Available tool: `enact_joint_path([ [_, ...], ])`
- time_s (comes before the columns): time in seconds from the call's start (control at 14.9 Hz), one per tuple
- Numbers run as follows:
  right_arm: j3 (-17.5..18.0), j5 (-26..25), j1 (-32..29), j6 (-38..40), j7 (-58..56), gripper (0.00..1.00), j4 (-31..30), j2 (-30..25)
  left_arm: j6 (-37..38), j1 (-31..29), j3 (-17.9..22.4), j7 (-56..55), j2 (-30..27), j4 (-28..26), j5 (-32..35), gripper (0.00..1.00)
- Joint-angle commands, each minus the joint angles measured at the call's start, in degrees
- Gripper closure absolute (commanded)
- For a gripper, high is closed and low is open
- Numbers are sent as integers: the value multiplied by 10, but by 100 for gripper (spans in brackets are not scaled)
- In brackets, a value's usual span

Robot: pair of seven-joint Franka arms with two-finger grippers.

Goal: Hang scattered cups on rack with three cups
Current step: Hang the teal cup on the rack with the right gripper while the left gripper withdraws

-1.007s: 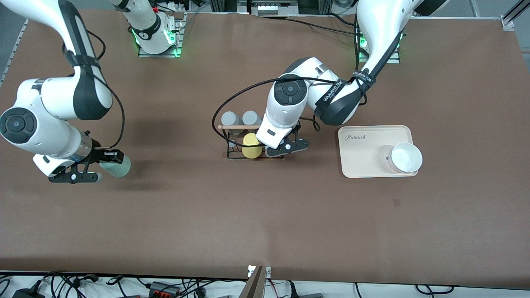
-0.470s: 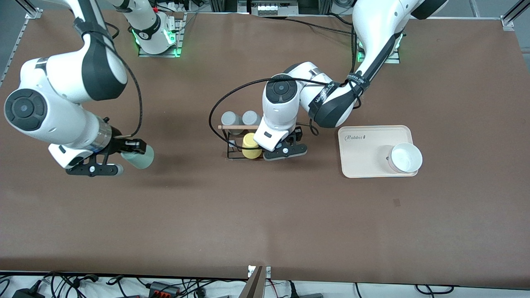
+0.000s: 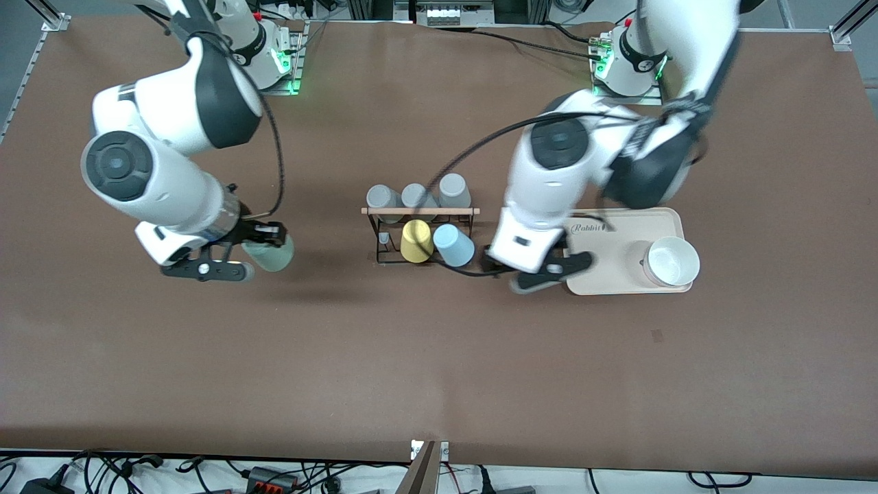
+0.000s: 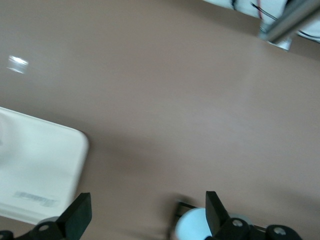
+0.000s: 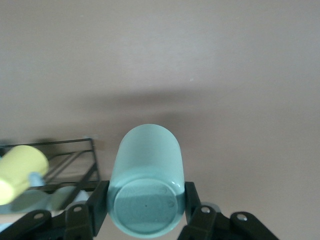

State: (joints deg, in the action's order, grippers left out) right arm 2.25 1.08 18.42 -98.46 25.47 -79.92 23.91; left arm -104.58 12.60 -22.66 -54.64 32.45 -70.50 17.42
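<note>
The robot's right gripper will release the sage-green cup on the rack's empty peg (image 3: 387,248) (image 5: 57,177) next to the yellow cup.
The black wire rack (image 3: 379,237) with its wooden top bar stands mid-table. Three grey cups sit on its pegs farther from the front camera. A yellow cup (image 3: 416,241) and the light blue cup (image 3: 453,245) sit on the nearer pegs. My left gripper (image 3: 538,273) is open and empty, over the table between the rack and the tray. The left wrist view shows the blue cup (image 4: 197,227) beside one of the open fingers (image 4: 216,210). My right gripper (image 3: 257,250) is shut on the sage-green cup (image 3: 276,252), held over the table toward the right arm's end. In the right wrist view the green cup (image 5: 146,185) lies sideways between the fingers (image 5: 97,200), with the rack (image 5: 75,165) off to one side.
A cream tray (image 3: 603,254) lies toward the left arm's end of the table, beside the rack, with a white bowl (image 3: 672,261) on it. The tray's corner shows in the left wrist view (image 4: 35,175). Bare brown table lies nearer to the front camera.
My left gripper has let go of the light blue cup on the rack and moved away toward the tray. My right gripper has carried the green cup closer to the rack.
</note>
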Motion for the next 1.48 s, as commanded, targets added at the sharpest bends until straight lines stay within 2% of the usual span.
enact_joint_path([
  [0.0, -4, 11, 46, 6, 61, 57, 57, 44, 70, -61, -7, 126, -49, -11, -30, 0],
  [0.13, -4, 10, 76, 0, 94, 57, 81, 67, 102, -101, -5, 217, -83, -11, -49, 0],
  [0.34, -4, 10, 106, -11, 132, 57, 100, 92, 166, -141, -6, 281, -100, -12, -66, 0],
  [0.54, -5, 10, 130, -35, 167, 58, 101, 109, 170, -186, -5, 321, -129, -50, -143, 0],
  [0.67, -5, 9, 138, -47, 179, 58, 101, 119, 129, -187, -7, 320, -172, -123, -156, 0],
  [0.81, -5, 6, 146, -51, 185, 58, 100, 129, 29, -187, -9, 318, -255, -265, -160, 0],
  [0.87, -5, 3, 149, -51, 186, 58, 98, 133, 12, -187, -9, 319, -269, -284, -162, 0],
  [1.21, -5, -14, 159, -72, 194, 58, 73, 147, 94, -207, -1, 323, -220, -178, -161, 0],
  [1.28, -6, -14, 160, -81, 196, 57, 71, 148, 91, -205, 2, 325, -221, -176, -160, 0],
  [1.41, -6, -15, 162, -89, 196, 58, 64, 157, 89, -200, 47, 375, -225, -176, -164, 0],
])
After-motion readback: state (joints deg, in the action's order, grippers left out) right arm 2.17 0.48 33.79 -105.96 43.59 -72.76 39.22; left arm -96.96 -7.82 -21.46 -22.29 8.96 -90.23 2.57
